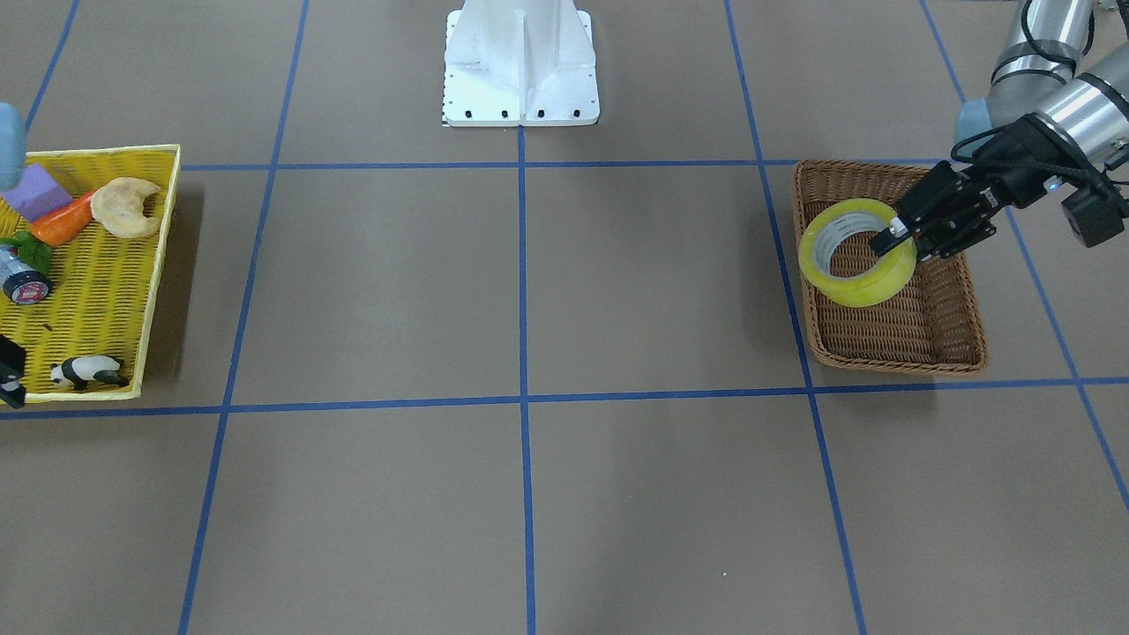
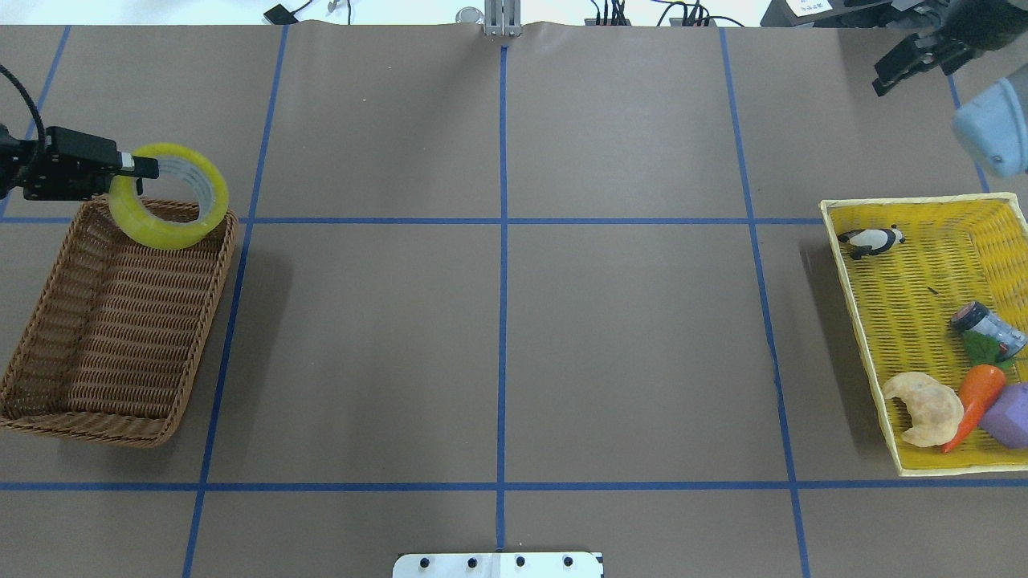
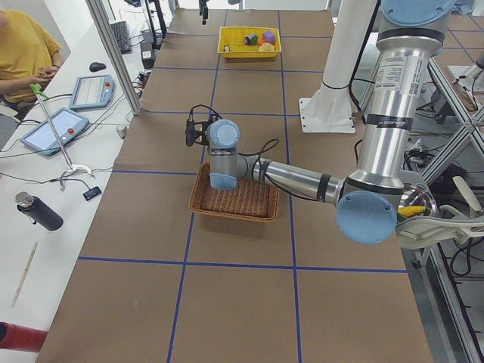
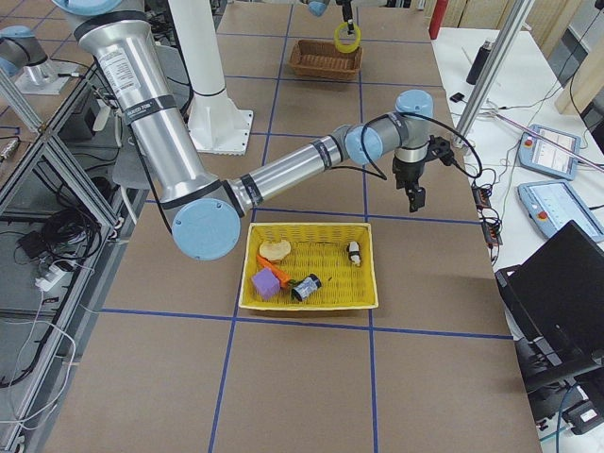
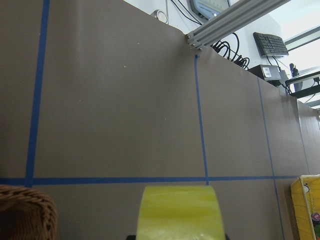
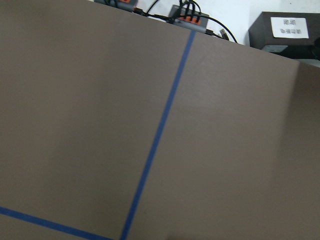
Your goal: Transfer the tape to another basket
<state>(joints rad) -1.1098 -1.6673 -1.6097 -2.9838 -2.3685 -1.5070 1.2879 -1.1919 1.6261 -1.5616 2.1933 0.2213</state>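
Next, my left gripper puts the tape down near the middle of the brown wicker basket's bottom (image 1: 918,284).
The tape (image 1: 857,280), a yellow translucent roll with a white core, hangs tilted in my left gripper (image 1: 895,233). The gripper is shut on the roll's wall, with one finger through its hole. It holds the roll just above the far end of the brown wicker basket (image 1: 891,348). In the overhead view the tape (image 2: 165,229) sits over the basket's (image 2: 112,337) far rim, and the left gripper (image 2: 132,166) reaches in from the left. The tape (image 5: 182,212) fills the bottom of the left wrist view. My right gripper (image 2: 911,58) is shut and empty beyond the yellow tray.
A yellow woven tray (image 2: 907,321) at the robot's right holds a panda figure (image 2: 871,238), a dark can (image 2: 986,325), a carrot (image 2: 976,397), a croissant (image 2: 923,405) and a purple block (image 2: 1013,413). The white robot base (image 1: 520,70) stands at the middle edge.
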